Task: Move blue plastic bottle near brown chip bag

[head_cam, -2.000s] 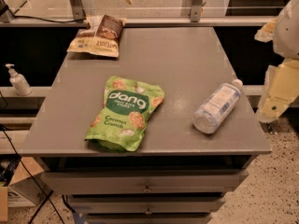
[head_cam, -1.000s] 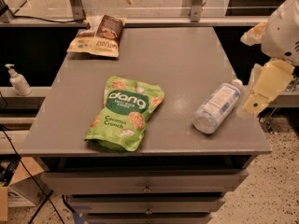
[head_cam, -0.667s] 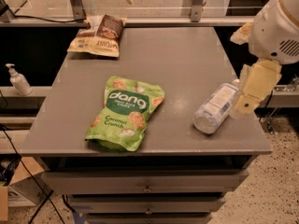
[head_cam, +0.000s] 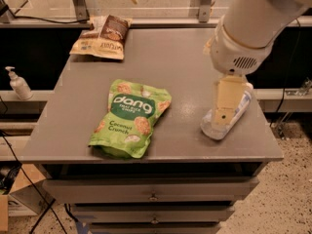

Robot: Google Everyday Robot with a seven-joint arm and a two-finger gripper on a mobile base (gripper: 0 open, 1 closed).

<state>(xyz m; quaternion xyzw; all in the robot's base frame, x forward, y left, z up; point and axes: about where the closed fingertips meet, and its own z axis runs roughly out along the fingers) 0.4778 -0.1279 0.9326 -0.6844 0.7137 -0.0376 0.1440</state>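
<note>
The middle of the blue plastic bottle (head_cam: 228, 109) is the next spot for my gripper to close around, so that both of the bottle's ends are left sticking out.
The blue plastic bottle (head_cam: 241, 109) lies on its side near the right front edge of the grey table (head_cam: 180, 52). It is clear with a pale label, and the arm hides most of it. My gripper (head_cam: 223, 121) hangs right over the bottle's middle, pointing down at it from the large white arm. The brown chip bag (head_cam: 101, 37) lies flat at the table's far left corner, far from the bottle.
A green "dang" bag (head_cam: 131, 117) lies at the front centre-left of the table. A white pump dispenser (head_cam: 17, 83) stands on a shelf left of the table. Drawers (head_cam: 151, 194) sit under the tabletop. A rail and glass run along the back.
The arm has swung in from the right edge and come down over the bottle, now covering most of it. The bottle and both bags have not moved.
</note>
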